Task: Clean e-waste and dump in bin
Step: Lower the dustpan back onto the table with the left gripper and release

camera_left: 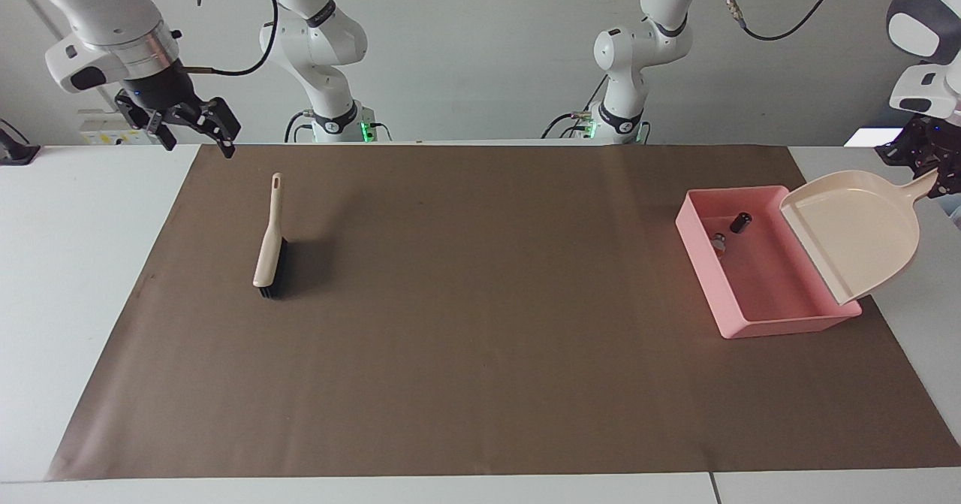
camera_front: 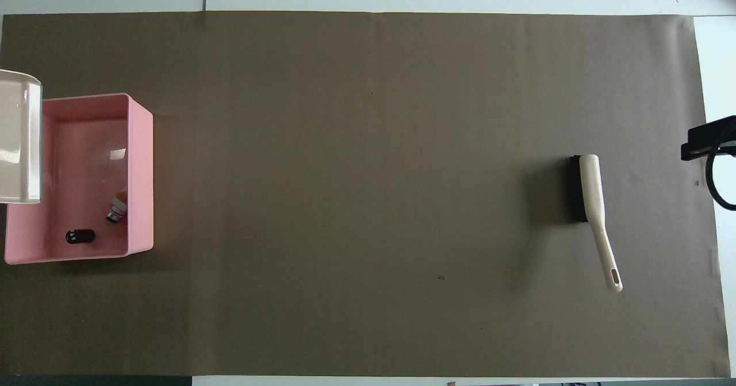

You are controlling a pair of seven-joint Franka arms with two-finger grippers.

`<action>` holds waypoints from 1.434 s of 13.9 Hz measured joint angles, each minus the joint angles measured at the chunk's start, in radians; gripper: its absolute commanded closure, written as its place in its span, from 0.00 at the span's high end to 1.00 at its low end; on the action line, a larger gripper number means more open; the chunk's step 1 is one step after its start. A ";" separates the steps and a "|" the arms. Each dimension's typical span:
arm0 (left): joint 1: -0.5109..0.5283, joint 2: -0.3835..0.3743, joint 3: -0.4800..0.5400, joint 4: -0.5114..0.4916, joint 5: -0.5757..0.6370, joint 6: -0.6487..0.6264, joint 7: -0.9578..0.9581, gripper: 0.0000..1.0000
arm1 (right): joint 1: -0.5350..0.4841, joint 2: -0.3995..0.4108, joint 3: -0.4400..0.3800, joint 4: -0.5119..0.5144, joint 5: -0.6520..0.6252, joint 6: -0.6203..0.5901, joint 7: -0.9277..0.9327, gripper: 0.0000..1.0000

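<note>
The robot's left gripper should release the beige dustpan on the brown mat (camera_front: 296,201) between the pink bin and the brush, closer to the bin.
The pink bin (camera_left: 766,322) (camera_front: 141,173) stands on the brown mat toward the left arm's end of the table. Two bits of e-waste lie in it, near its wall closest to the robots: a black stubby one (camera_left: 741,222) (camera_front: 79,236) and a whitish one (camera_left: 718,242) (camera_front: 117,209). My left gripper (camera_left: 938,177) is shut on the handle of a beige dustpan (camera_left: 856,230) (camera_front: 20,136), which hangs tilted over the bin's outer long edge. My right gripper (camera_left: 199,143) waits open and empty in the air, over the middle of the mat's short edge at the right arm's end.
A beige hand brush with black bristles (camera_left: 269,245) (camera_front: 592,202) lies on the mat toward the right arm's end, its handle pointing toward the robots. The brown mat (camera_left: 480,339) covers most of the white table.
</note>
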 measured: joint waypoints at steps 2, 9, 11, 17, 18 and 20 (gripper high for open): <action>0.000 -0.001 0.003 0.000 -0.106 -0.021 0.049 0.03 | 0.003 0.000 0.002 0.000 0.000 -0.005 0.000 0.99; -0.123 -0.043 -0.007 -0.151 -0.344 -0.063 0.053 0.03 | 0.015 0.002 0.005 0.012 0.006 -0.038 0.000 0.99; -0.221 -0.065 -0.010 -0.273 -0.347 0.028 -0.028 0.03 | 0.037 0.004 0.006 0.013 0.004 -0.038 0.001 0.99; -0.418 -0.127 -0.013 -0.553 -0.349 0.266 -0.266 0.02 | 0.049 0.005 0.006 0.014 0.004 -0.034 0.002 0.99; -0.446 -0.128 -0.014 -0.584 -0.349 0.304 -0.305 0.02 | 0.049 0.005 0.006 0.014 0.004 -0.034 0.002 0.99; -0.500 -0.129 -0.013 -0.628 -0.349 0.358 -0.380 0.02 | 0.049 0.006 0.006 0.014 0.004 -0.034 0.002 0.99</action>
